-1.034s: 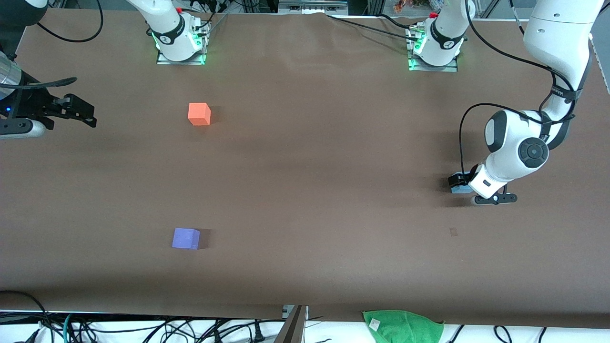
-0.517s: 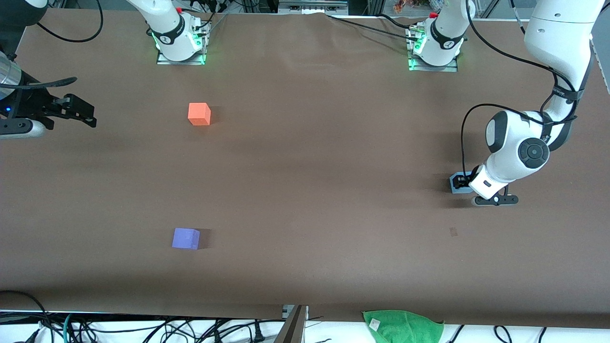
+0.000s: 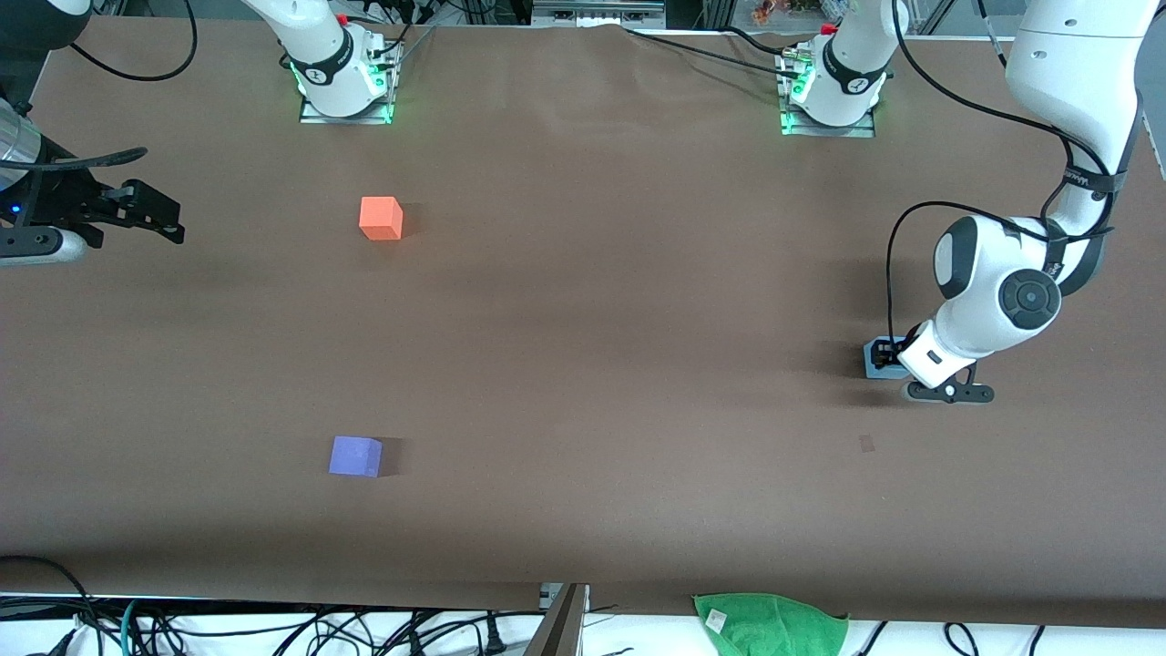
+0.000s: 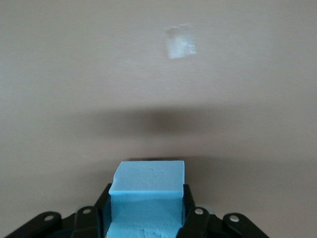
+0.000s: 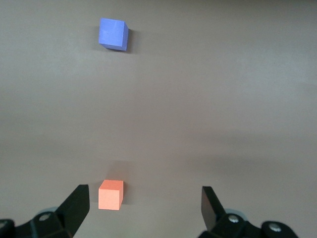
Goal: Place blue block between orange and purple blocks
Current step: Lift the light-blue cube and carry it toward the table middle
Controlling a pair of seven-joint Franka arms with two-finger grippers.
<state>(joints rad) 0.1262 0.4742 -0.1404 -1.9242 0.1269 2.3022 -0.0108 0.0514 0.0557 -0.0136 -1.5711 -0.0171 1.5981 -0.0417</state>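
Note:
The robot's left gripper needs to release the blue block on the bare table (image 3: 543,315) beside the gap between the orange and purple blocks.
The blue block (image 3: 876,362) is a light sky-blue cube near the left arm's end of the table. My left gripper (image 3: 884,353) is shut on it, low over the table. In the left wrist view the block (image 4: 146,191) fills the gap between the black fingers (image 4: 190,210) of my left gripper (image 4: 146,213). The orange block (image 3: 380,219) sits nearer the robot bases. The purple block (image 3: 354,456) sits nearer the front camera, in line with the orange one. My right gripper (image 3: 168,226) waits open and empty at the right arm's end. Its wrist view shows my right gripper (image 5: 144,203), the orange block (image 5: 110,194) and the purple block (image 5: 113,33).
A green cloth (image 3: 770,623) lies at the table's edge nearest the front camera. A small pale mark (image 3: 866,444) is on the brown table, nearer the front camera than the blue block, and shows in the left wrist view (image 4: 181,42). Cables hang along the table's edges.
My left gripper has shifted slightly toward the front camera's edge of the table with the blue block between its fingers. The right arm and the other two blocks have not moved.

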